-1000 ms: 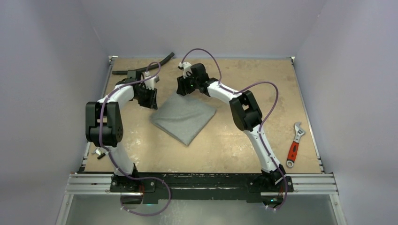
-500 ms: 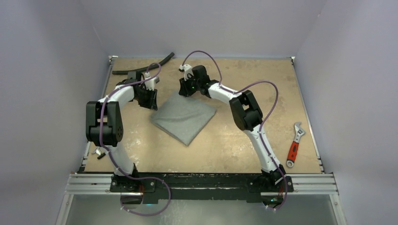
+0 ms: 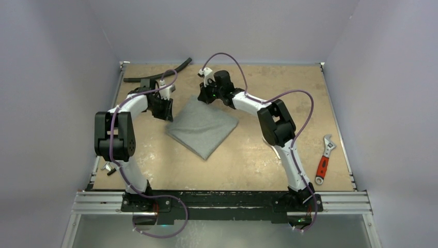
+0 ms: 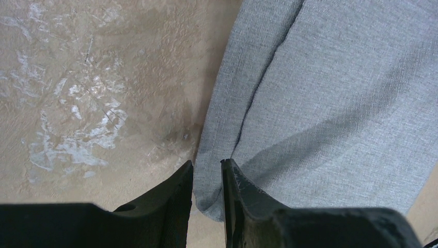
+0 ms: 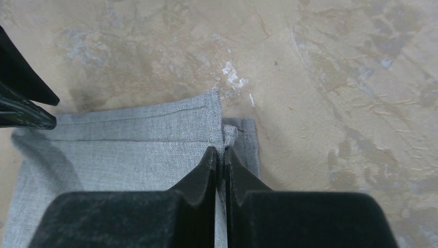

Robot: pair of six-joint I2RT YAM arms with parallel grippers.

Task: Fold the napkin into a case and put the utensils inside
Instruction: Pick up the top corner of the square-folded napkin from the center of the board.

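The napkin's lower layer puckers and bunches into my right gripper's pinch, so I should open it and take only the napkin's top layer [image 5: 212,125] before I fold it back.
The grey napkin [image 3: 204,129] lies folded in a flat diamond mid-table. My left gripper [image 3: 169,116] is down at its left corner. In the left wrist view its jaws [image 4: 207,165] stand narrowly apart with the napkin's [image 4: 335,93] rounded corner bunched between them. My right gripper [image 3: 202,99] is at the far corner. In the right wrist view it [image 5: 220,151] is shut, pinching a small pucker of the napkin's [image 5: 129,155] edge. A small white and dark shape [image 3: 109,168] by the left arm may be the utensils, too small to tell.
A red-handled wrench [image 3: 324,160] lies near the right table edge. A long black curved hose [image 3: 160,74] lies along the far left edge behind the left arm. Grey walls close in the table on three sides.
My right gripper has closed on the napkin's far corner, and its wrist has shifted slightly. The left arm has not moved, but the napkin's far corner has shifted slightly toward the far table edge.
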